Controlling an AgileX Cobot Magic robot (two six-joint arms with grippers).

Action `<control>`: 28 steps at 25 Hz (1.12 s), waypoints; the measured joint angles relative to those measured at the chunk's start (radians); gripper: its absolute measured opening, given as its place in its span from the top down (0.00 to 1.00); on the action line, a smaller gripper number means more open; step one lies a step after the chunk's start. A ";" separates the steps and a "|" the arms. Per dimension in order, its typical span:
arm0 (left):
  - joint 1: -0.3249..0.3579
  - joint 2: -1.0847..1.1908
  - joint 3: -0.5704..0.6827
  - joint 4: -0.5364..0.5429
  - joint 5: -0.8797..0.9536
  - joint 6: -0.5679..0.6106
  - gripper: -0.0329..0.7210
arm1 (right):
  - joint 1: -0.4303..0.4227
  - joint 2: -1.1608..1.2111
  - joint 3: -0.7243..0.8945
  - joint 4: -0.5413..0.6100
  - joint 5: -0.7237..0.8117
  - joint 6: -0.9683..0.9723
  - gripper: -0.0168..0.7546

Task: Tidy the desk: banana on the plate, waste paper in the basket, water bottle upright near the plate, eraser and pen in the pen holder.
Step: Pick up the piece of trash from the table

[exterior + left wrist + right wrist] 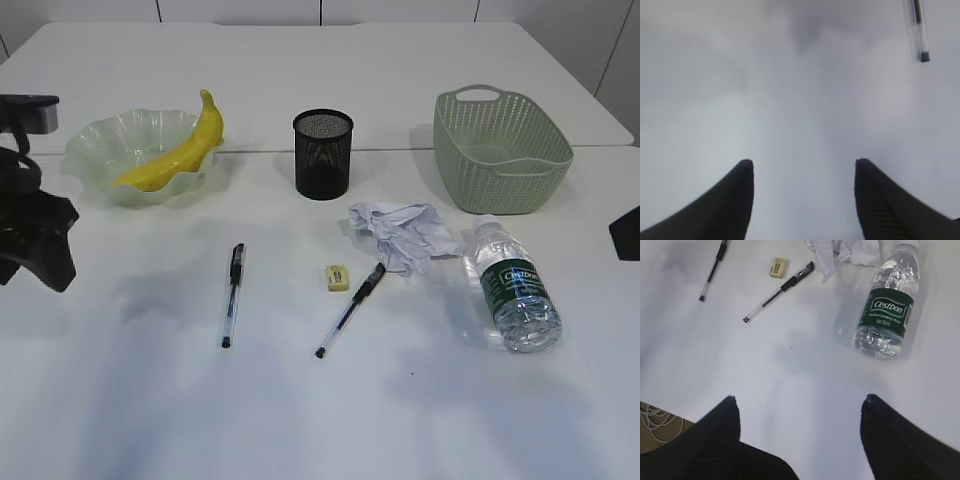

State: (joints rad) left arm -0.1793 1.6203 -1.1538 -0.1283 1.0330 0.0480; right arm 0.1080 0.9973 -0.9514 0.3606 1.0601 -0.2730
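My right gripper is to move next to the waste paper's near end point(403, 264) point(828, 273), by the cap of the pen that is closest to the eraser, and close there.
A yellow banana point(185, 150) lies on the pale green plate point(95, 145) at the back left. A black mesh pen holder point(323, 153) stands mid-back. Crumpled waste paper point(405, 233) lies in front of the green basket point(502, 150). A water bottle point(512, 285) lies on its side at the right; it also shows in the right wrist view point(886, 305). Two pens point(233, 293) point(352, 308) and a yellow eraser point(337, 277) lie mid-table. My left gripper point(804, 165) is open and empty above bare table. My right gripper point(799, 402) is open and empty, near the front edge.
The left arm's black body point(30, 230) stands at the left edge of the white table, the right arm's tip point(627, 232) at the right edge. A second table adjoins behind. Cables point(657, 422) lie on the floor below the front edge.
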 joint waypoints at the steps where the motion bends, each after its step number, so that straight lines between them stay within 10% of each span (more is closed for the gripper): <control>1: 0.000 -0.015 0.021 0.000 -0.007 -0.002 0.35 | 0.000 0.005 0.000 0.002 -0.007 -0.004 0.26; 15: 0.000 -0.295 0.355 0.000 -0.067 -0.021 0.36 | 0.000 0.153 0.000 0.235 -0.033 -0.239 0.26; 28: 0.000 -0.463 0.395 0.010 -0.082 -0.021 0.36 | 0.000 0.273 0.000 0.282 -0.132 -0.416 0.26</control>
State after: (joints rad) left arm -0.1793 1.1575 -0.7583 -0.1182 0.9509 0.0268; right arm 0.1080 1.2705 -0.9514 0.6425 0.9285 -0.6887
